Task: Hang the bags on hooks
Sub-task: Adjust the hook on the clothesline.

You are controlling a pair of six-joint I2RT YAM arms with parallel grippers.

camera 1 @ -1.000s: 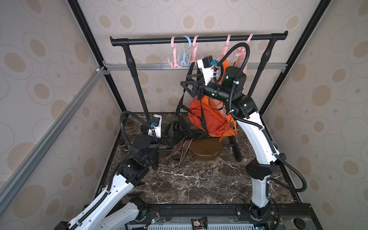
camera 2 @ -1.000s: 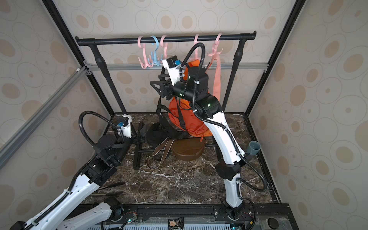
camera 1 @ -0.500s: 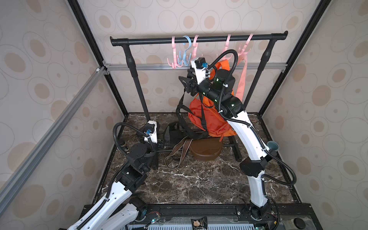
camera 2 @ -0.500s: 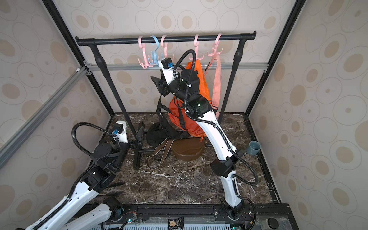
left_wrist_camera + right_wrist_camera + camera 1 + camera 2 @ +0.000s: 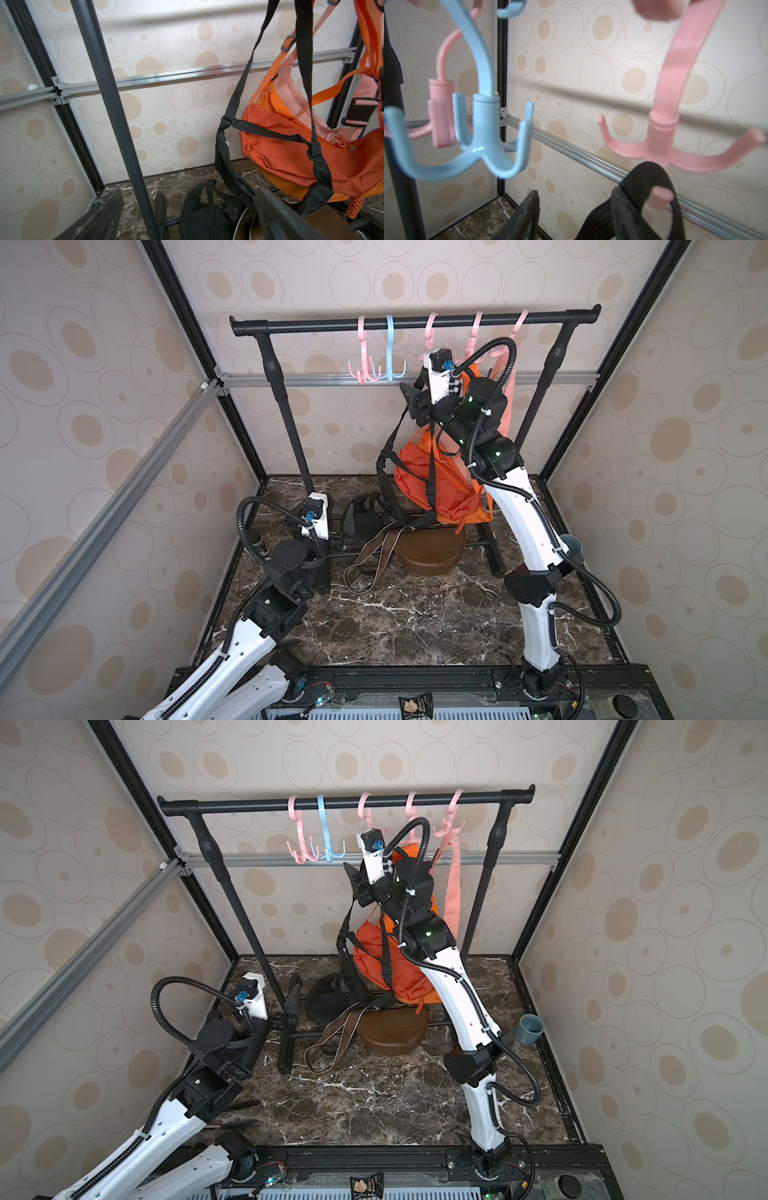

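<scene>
The robot's right gripper will next move to the strap of the brown bag (image 5: 387, 548) (image 5: 244, 224), next to the black pouch, and close there.
The black bag (image 5: 384, 489) hangs by its long strap (image 5: 395, 435), its lower end down by the floor. My right gripper (image 5: 409, 398) (image 5: 353, 880) is raised just under the pink hook (image 5: 662, 133), third along the rail (image 5: 415, 323). In the right wrist view this gripper (image 5: 575, 193) is open, and the strap loop (image 5: 643, 172) lies over the outside of one finger (image 5: 623, 207). A pink prong tip (image 5: 660, 196) shows inside that loop. My left gripper (image 5: 189, 193) (image 5: 293, 998) is open and empty, low beside the rack's left post (image 5: 116, 116).
An orange bag (image 5: 444, 485) with a pink one behind it hangs from hooks further right. A blue hook (image 5: 483, 133) and another pink hook hang to the left. On the marble floor lie a brown bag (image 5: 428, 551) and a black pouch (image 5: 199, 218).
My right arm has swung left and then partly back under the hooks, carrying the black strap. My left arm has drawn back a little toward the front.
</scene>
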